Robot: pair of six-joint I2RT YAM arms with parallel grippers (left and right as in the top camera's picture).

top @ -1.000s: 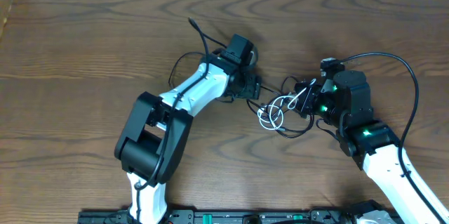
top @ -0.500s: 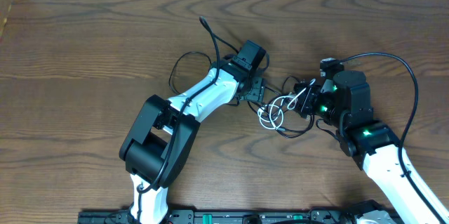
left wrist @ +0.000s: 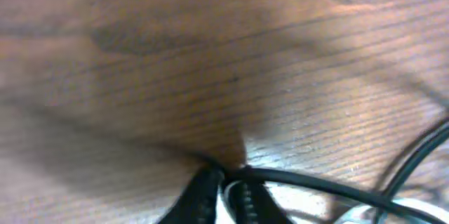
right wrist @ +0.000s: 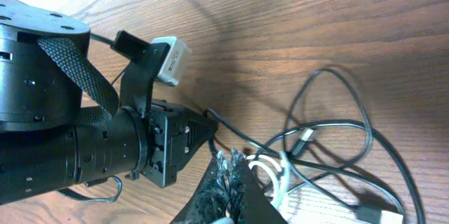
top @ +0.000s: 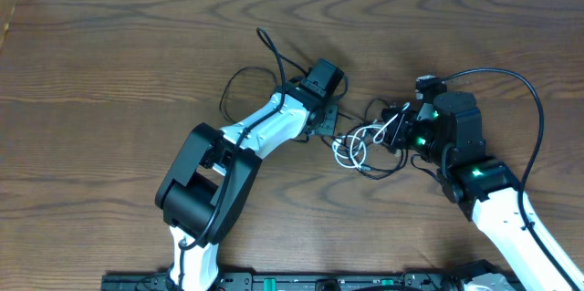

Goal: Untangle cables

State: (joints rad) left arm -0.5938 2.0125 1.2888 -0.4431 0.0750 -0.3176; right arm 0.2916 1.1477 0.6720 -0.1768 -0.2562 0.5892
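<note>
Next, my left gripper will let go of the black cable well above the table (top: 271, 163), farther to the left than it is now.
The white cable (top: 351, 150) lies coiled in the middle of the table between my two grippers, knotted in with loops of the black cable (right wrist: 366, 122). My left gripper (top: 330, 129) is just left of the tangle. In the left wrist view its jaws (left wrist: 228, 176) are shut on the black cable (left wrist: 316, 185), which runs off to the right. The left arm's own black wire loops up to its wrist. My right gripper (top: 391, 131) is at the right side of the tangle, its jaws (right wrist: 230, 159) shut on a strand of the white cable (right wrist: 270, 171).
The wooden table (top: 109, 72) ends at a pale strip along the back. The right arm's own thick black wire (top: 525, 86) arcs over its wrist. The left gripper's nose (right wrist: 189, 136) is well apart from the right gripper's fingers.
My left gripper was open; it moved right to the tangle and has now shut on the black cable. The left arm's own black wire shifted a little. The right arm has not moved.
</note>
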